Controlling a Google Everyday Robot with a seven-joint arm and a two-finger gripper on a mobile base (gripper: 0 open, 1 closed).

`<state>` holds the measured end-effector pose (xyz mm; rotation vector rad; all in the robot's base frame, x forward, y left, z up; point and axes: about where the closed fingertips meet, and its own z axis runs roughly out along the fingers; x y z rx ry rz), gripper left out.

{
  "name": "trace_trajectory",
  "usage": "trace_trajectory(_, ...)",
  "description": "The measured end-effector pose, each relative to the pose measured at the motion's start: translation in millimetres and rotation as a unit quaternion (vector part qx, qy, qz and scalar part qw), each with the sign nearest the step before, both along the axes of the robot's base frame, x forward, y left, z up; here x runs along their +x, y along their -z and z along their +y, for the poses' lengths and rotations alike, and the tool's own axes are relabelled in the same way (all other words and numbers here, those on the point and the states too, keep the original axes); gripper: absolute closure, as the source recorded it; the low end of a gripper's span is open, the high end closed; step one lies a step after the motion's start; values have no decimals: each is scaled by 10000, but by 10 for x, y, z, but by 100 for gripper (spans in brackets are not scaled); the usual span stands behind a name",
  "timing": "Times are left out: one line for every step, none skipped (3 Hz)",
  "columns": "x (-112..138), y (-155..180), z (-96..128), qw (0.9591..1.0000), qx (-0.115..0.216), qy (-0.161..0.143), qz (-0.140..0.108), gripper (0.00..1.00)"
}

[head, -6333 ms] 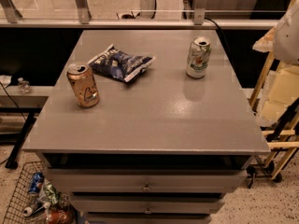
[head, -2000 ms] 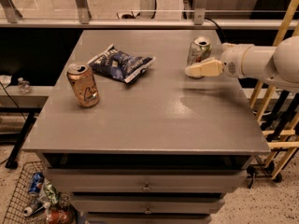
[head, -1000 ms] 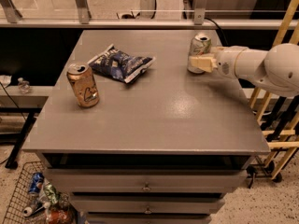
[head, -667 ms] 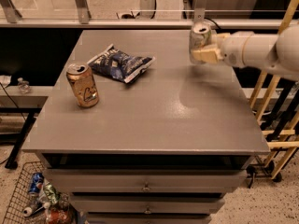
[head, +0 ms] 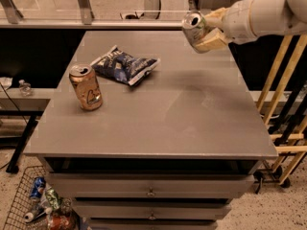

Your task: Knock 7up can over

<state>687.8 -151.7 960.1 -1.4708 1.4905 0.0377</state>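
My gripper is to let go of the 7up can on the open middle of the grey table (head: 188, 101), closer to the drawers than the snack bag is.
The 7up can (head: 193, 27), white-silver with green markings and an open silver top, is held in the air above the table's far right part, tilted to the left. My gripper (head: 210, 29) comes in from the upper right and is shut on the can, with cream fingers (head: 213, 40) around its body. The can does not touch the grey table (head: 158, 114).
A tan-orange can (head: 86, 87) with a heart outline stands upright at the table's left. A dark blue snack bag (head: 124, 65) lies behind it near the middle. Wooden frames (head: 283, 104) stand to the right. A wire basket (head: 33, 205) of cans sits on the floor lower left.
My gripper reached the 7up can from the right, closed on it and lifted it off the table. The can now hangs tilted in the air, higher than before.
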Motion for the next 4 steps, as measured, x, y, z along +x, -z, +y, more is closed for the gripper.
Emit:
trace_trajectory(-158,65,342,9864,-1380,-897,7,100)
trace_trajectory(-486,371,586,9504,-2514,-1777,452,100)
trace_trajectory(-852,730,569,9054,-3292,-2422,1150,100)
trace_trajectory(-1192,1001,470,8537,-3993,-2834,1772,100)
